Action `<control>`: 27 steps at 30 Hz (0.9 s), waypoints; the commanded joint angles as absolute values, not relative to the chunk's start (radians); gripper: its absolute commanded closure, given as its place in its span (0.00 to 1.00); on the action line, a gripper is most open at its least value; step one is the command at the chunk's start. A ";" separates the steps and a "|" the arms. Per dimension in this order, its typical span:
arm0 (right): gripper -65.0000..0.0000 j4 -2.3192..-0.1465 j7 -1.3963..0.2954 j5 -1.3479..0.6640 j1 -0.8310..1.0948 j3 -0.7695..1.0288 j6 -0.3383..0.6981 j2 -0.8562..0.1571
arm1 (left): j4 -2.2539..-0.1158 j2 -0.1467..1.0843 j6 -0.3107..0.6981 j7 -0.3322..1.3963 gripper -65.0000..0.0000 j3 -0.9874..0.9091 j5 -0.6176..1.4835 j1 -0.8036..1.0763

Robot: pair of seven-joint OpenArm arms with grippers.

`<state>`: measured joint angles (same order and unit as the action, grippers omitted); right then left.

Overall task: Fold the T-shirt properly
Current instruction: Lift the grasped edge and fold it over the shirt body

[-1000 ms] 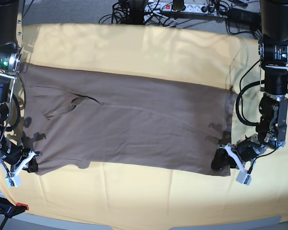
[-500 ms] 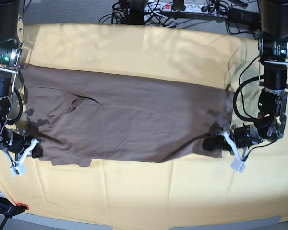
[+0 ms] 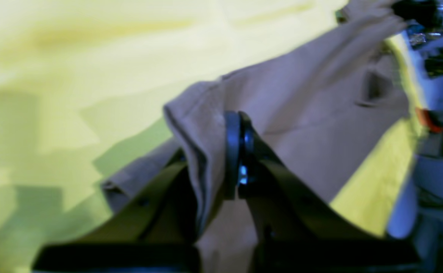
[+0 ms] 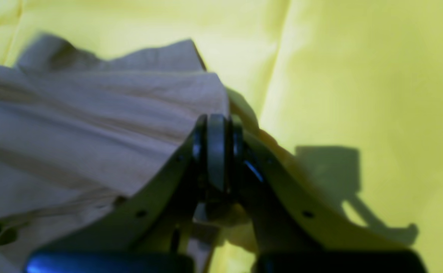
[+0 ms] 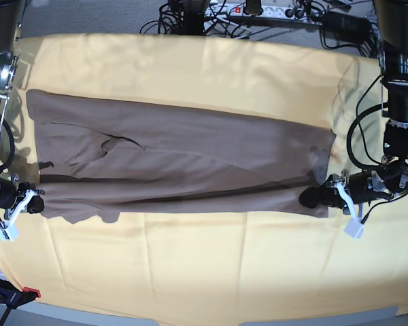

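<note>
A flap of the T-shirt hangs out past the T-shirt edge in my right gripper, so I should lay that edge farther back and grab the flap's corner (image 4: 188, 50).
The taupe-brown T-shirt (image 5: 190, 149) lies spread lengthwise on the yellow cloth, with its near long edge raised and stretched between my two grippers. My left gripper (image 5: 311, 197) is shut on the shirt's near right corner. In the left wrist view its jaws (image 3: 236, 159) pinch a fold of the brown fabric (image 3: 301, 113). My right gripper (image 5: 32, 204) is shut on the near left corner. In the right wrist view (image 4: 215, 159) it clamps the edge of the bunched shirt (image 4: 73, 132), with some yellow cloth close under the jaws.
The large pale-yellow cloth (image 5: 190, 272) covers the table. Cables and a power strip (image 5: 258, 10) lie beyond the far edge. A red-tipped clamp (image 5: 24, 293) sits at the near left corner. The arm bases stand at both sides.
Both grippers have carried the shirt's near edge away from the table's front, then spread apart. The edge that sagged between them is now pulled straight and taut.
</note>
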<state>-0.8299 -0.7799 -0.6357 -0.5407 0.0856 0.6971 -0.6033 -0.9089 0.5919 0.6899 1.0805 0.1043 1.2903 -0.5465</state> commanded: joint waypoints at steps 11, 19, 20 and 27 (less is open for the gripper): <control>1.00 -0.844 -0.812 -0.688 -0.574 0.089 0.698 -0.632 | -1.083 0.643 0.698 1.324 1.00 0.095 1.484 -0.577; 1.00 -0.844 -0.813 -0.702 -0.577 0.089 0.698 -0.632 | -1.171 0.690 0.698 1.277 1.00 0.094 1.453 -0.591; 1.00 -0.844 -0.813 -0.708 -0.576 0.089 0.698 -0.632 | -1.174 0.694 0.698 1.276 1.00 0.089 1.452 -0.591; 1.00 -0.844 -0.816 -0.707 -0.577 0.089 0.698 -0.632 | -1.177 0.707 0.698 1.269 1.00 0.059 1.456 -0.591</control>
<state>-0.8299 -0.8318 -0.6922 -0.5434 0.0856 0.6971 -0.6064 -1.1618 0.6865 0.6903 1.2903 0.0753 1.4326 -0.5602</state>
